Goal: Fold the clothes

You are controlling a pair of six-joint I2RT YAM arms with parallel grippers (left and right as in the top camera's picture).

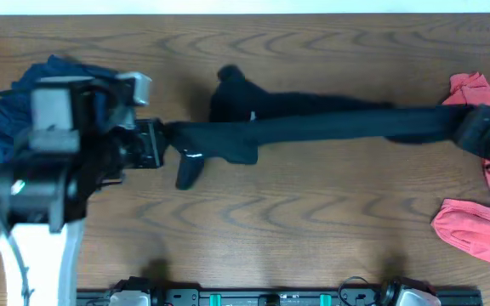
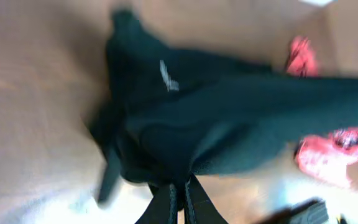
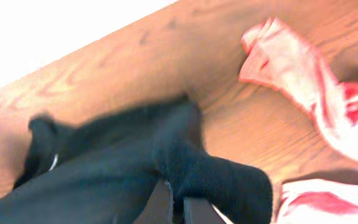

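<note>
Next, my right gripper lets go of the black garment's corner on top of the garment itself, beside the gap between the red garments.
A black garment [image 1: 313, 123] is stretched across the table between my two grippers, a loose part of it lying behind the stretched band. My left gripper [image 1: 165, 138] is shut on its left end; in the left wrist view the fingers [image 2: 180, 194] pinch the black cloth [image 2: 229, 118]. My right gripper [image 1: 475, 127] is shut on its right end; in the right wrist view the fingers [image 3: 178, 202] clamp the cloth [image 3: 104, 168], which bulges over them.
Red garments lie at the right: one at the far right edge [image 1: 473, 89], one near the front right [image 1: 476, 229]; they also show in the right wrist view [image 3: 303, 68]. A dark blue pile [image 1: 24, 93] sits at the back left behind the left arm.
</note>
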